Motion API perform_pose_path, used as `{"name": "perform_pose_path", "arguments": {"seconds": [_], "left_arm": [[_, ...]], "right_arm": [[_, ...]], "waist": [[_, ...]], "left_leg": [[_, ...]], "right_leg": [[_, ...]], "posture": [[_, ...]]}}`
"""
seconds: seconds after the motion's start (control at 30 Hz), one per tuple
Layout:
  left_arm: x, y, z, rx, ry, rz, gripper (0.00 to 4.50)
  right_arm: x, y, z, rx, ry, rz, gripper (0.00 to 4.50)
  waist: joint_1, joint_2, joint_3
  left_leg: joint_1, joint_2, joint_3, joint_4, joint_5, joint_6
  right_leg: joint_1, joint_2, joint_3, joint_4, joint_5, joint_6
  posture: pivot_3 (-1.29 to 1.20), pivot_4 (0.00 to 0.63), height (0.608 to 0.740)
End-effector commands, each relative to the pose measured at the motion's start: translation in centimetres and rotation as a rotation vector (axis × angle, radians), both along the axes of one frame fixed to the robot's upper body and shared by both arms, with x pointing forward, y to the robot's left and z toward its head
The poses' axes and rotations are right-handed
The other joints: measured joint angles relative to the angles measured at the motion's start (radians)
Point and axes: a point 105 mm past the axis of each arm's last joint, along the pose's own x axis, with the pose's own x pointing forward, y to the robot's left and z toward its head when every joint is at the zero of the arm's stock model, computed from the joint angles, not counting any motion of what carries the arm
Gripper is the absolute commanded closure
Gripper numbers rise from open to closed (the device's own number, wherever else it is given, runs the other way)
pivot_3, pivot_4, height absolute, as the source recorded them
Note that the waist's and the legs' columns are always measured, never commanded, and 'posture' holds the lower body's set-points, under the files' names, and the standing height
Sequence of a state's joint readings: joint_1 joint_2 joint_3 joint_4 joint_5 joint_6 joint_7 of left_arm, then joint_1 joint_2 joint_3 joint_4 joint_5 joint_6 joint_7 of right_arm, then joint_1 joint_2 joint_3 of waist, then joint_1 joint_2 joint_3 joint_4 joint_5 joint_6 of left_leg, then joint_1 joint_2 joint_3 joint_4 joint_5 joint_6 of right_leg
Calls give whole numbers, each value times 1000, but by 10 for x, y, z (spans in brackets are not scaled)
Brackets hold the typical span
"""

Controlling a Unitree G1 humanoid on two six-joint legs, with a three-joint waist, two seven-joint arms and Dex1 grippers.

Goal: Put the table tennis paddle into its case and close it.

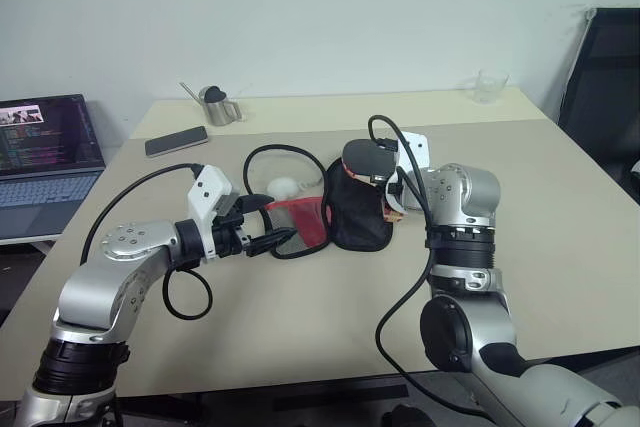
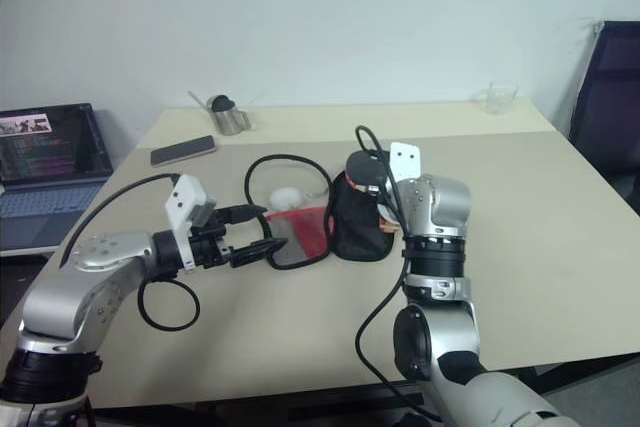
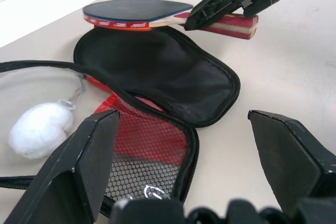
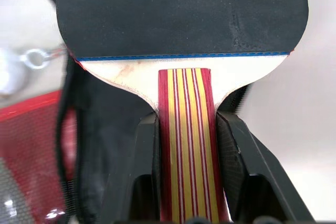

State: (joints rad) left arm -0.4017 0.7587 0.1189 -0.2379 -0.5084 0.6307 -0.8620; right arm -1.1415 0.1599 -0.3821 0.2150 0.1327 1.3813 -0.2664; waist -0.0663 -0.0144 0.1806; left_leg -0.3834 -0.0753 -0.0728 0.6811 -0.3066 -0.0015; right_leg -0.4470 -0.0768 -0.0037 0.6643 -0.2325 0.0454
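Observation:
The robot's right gripper needs to release the paddle inside the black half of the case (image 1: 357, 197) (image 4: 160, 90), next to the red mesh half.
My right gripper (image 4: 187, 124) is shut on the striped wooden handle of the table tennis paddle (image 4: 181, 11). It holds the paddle (image 1: 365, 159) roughly flat, black face up, just over the far edge of the case (image 1: 358, 209). The case lies unzipped on the table, its black half (image 3: 157, 72) spread flat beside the red mesh half (image 3: 149, 153). Its white ball pull (image 1: 284, 187) rests behind the red half. The left gripper (image 1: 270, 224) is open and hovers at the red mesh half's near edge, with nothing between its fingers.
A black phone (image 1: 177, 140) and a metal cup (image 1: 217, 105) sit at the far left of the table (image 1: 560, 207). A clear glass (image 1: 488, 85) stands at the far right corner. A laptop (image 1: 45, 152) is off to the left, a black chair (image 1: 605, 77) to the right.

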Motion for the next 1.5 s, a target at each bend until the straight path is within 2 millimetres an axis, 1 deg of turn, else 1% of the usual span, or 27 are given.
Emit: {"name": "perform_pose_path", "arguments": {"seconds": [0.03, 0.13, 0.23, 0.4, 0.53, 0.7, 0.83, 0.9, 1.17, 1.5], "left_arm": [[-2, 0, 10, 1, -35, -3, 212], [-2, 1, 9, 4, -33, 1, 212], [-2, 1, 9, 4, -32, 4, 212], [-4, 1, 8, 4, -30, 7, 212], [-5, 2, 8, 3, -29, 11, 212], [-7, 3, 6, 6, -27, 19, 212], [-8, 4, 6, 6, -28, 24, 212], [-8, 2, 6, 5, -30, 22, 212], [-8, 1, 5, 9, -30, 15, 212], [-9, -1, 6, 13, -24, 2, 212]], "right_arm": [[-25, 81, -2, 111, 11, 207, 3379], [-28, 89, -11, 127, 40, 246, 3379], [-28, 92, -22, 129, 71, 253, 3379], [-29, 97, -30, 134, 93, 269, 3379], [-25, 93, -38, 118, 105, 230, 3379], [-21, 88, -38, 102, 85, 210, 3379], [-12, 86, -22, 85, -17, 201, 3379], [-10, 83, -21, 71, -22, 177, 3379], [-16, 83, -34, 41, 26, 164, 3379], [-13, 70, -49, 20, 64, 86, 3379]], "waist": [[0, 0, 0], [0, 0, 0], [0, 0, 0], [0, 0, 0], [0, 0, 0], [1, 0, 0], [0, 0, 0], [0, 0, 0], [1, 0, 0], [1, 0, 0]], "left_leg": [[0, 0, 0, 0, 0, 0], [0, 0, 0, 0, 0, 0], [0, 0, 0, 0, 0, 0], [0, 0, 0, 0, 0, 0], [0, 0, 0, 0, 0, 0], [0, 0, 0, 0, 0, 0], [0, 0, 0, 0, 0, 0], [0, 1, 0, 0, 0, 0], [0, 1, 0, 0, 0, 0], [0, 1, 0, 0, 0, 0]], "right_leg": [[0, 0, 0, 0, 0, 0], [0, 0, 0, 0, 0, 0], [0, 0, 0, 0, 0, 0], [0, 0, 0, 0, 0, 0], [0, 0, 0, 0, 0, 0], [0, 0, 0, 0, 0, 0], [0, 0, 1, 0, 0, 0], [0, 1, 1, 0, 0, 0], [0, 1, 1, 0, 0, 0], [0, 1, 2, 0, 0, 0]], "posture": [[0, 150, 740], [0, 150, 740], [0, 150, 740], [0, 150, 740], [0, 150, 740], [0, 150, 740], [0, 150, 740], [0, 150, 740], [0, 150, 740], [0, 150, 740]]}}
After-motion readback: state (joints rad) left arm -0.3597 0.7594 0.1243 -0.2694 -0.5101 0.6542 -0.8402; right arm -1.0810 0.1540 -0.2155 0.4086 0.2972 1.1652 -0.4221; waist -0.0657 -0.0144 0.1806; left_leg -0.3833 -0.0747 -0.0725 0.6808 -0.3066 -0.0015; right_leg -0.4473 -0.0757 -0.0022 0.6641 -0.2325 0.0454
